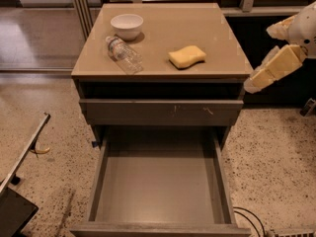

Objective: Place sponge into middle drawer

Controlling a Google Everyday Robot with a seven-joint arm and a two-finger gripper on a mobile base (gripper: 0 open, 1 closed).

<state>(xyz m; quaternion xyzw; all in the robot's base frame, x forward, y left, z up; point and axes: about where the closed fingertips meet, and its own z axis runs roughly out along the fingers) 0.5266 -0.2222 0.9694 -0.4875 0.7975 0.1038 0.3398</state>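
Note:
I should grip the pale yellow sponge's far end (199, 54), pointing away from the clear plastic bottle.
The pale yellow sponge (187, 56) lies on the cabinet top (197, 23), right of centre. The middle drawer (158, 181) is pulled out wide, and its smooth grey floor is bare. My gripper (260, 58) is at the right edge of the camera view, off the cabinet's right side and level with its top. Its pale fingers (276, 63) stand apart with nothing between them. It is well right of the sponge and does not touch it.
A white bowl (127, 25) and a clear plastic bottle (123, 55) lying on its side are on the left of the cabinet top. A shut grey drawer (160, 111) with pale scratch marks sits above the open one. Cables (249, 218) lie on the speckled floor at lower right.

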